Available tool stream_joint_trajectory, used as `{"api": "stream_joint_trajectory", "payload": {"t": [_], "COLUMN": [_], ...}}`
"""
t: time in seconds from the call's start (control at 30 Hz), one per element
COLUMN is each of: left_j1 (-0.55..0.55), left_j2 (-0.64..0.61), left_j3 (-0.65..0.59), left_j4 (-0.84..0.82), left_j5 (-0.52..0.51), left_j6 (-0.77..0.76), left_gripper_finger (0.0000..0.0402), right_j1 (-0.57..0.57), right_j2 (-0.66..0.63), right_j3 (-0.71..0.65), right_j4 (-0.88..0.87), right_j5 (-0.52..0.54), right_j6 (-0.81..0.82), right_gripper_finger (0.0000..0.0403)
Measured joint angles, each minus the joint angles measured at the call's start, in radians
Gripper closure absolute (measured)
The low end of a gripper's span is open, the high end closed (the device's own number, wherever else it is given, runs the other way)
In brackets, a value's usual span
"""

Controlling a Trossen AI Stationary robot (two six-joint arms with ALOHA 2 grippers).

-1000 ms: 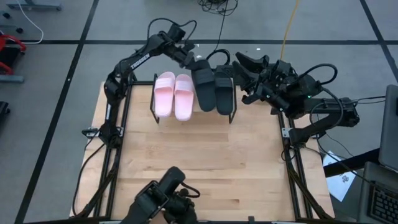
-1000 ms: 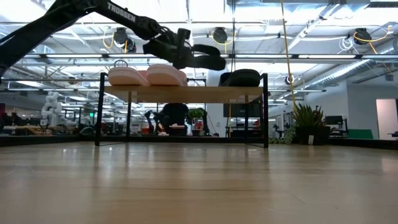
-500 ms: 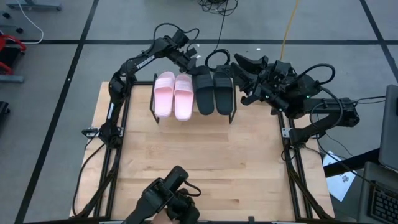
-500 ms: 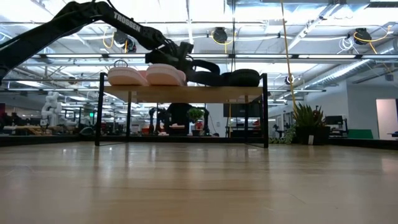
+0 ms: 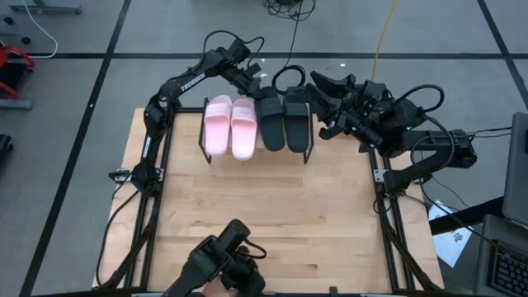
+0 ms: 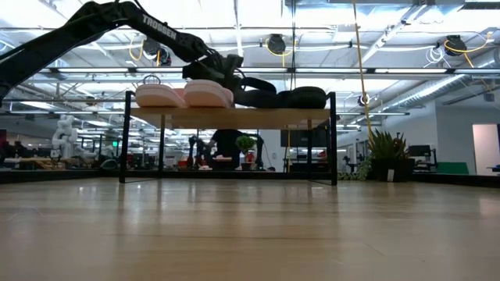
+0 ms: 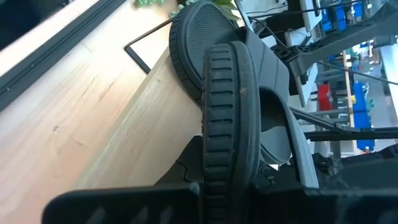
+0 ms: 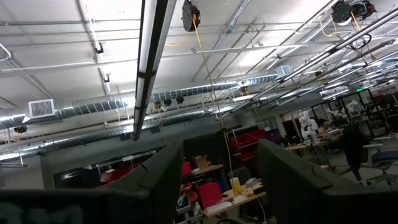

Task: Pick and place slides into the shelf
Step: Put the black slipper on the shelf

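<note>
The tilted black slide in my left gripper sits beside its flat mate; I should release it flat onto the plank, keeping my gripper behind it at the toe end.
The shelf (image 6: 234, 117) stands at the table's far edge with all four slides on its plank. The pale pink pair (image 5: 231, 125) lies on the left half. The two black slides lie on the right half, side by side. My left gripper (image 5: 254, 85) reaches in from the far side and is shut on the left black slide (image 5: 270, 122). The right black slide (image 5: 297, 122) lies flat on the plank, untouched. My right gripper (image 5: 324, 92) hangs open just right of the shelf, pointing up at the ceiling and touching nothing. My left gripper pinches the left black slide's far end (image 7: 224, 155) between its two fingers, one on the footbed side and one on the sole side. The fingers come slanting down from the far side, along the slide. The slide lies on the shelf plank (image 7: 93, 118).
The wide wooden tabletop (image 5: 264, 214) lies bare in front of the shelf. A dark camera mount (image 5: 223, 264) sits at the table's near edge. Black cables (image 5: 289, 78) loop just behind the shelf, between the two arms.
My left gripper has moved down, still shut on the black slide. The slide was held skew above the shelf. It now lies straight on the plank beside the other black slide. Nothing has moved in the last half second.
</note>
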State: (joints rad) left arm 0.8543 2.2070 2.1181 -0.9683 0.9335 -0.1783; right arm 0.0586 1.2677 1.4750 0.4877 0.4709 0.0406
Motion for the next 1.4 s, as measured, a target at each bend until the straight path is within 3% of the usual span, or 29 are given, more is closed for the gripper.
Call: {"api": "stream_joint_trajectory", "payload": {"t": [0.9, 1.13, 1.4], "left_j1": [-0.013, -0.016, -0.012], "left_j2": [0.061, 0.061, 0.063], "left_j3": [0.001, 0.000, 0.000], "left_j4": [0.043, 0.052, 0.054], "left_j5": [0.067, -0.023, -0.072], "left_j6": [0.030, 0.036, 0.077], "left_gripper_finger": [0.0377, 0.0324, 0.0314], "right_j1": [-0.019, -0.025, -0.034], "right_j2": [0.023, 0.023, 0.023], "right_j3": [0.001, 0.001, 0.001], "right_j4": [0.007, 0.008, 0.008], "right_j5": [0.001, 0.001, 0.001], "right_j6": [0.070, 0.062, 0.056], "right_gripper_finger": [0.0209, 0.0209, 0.0209]}}
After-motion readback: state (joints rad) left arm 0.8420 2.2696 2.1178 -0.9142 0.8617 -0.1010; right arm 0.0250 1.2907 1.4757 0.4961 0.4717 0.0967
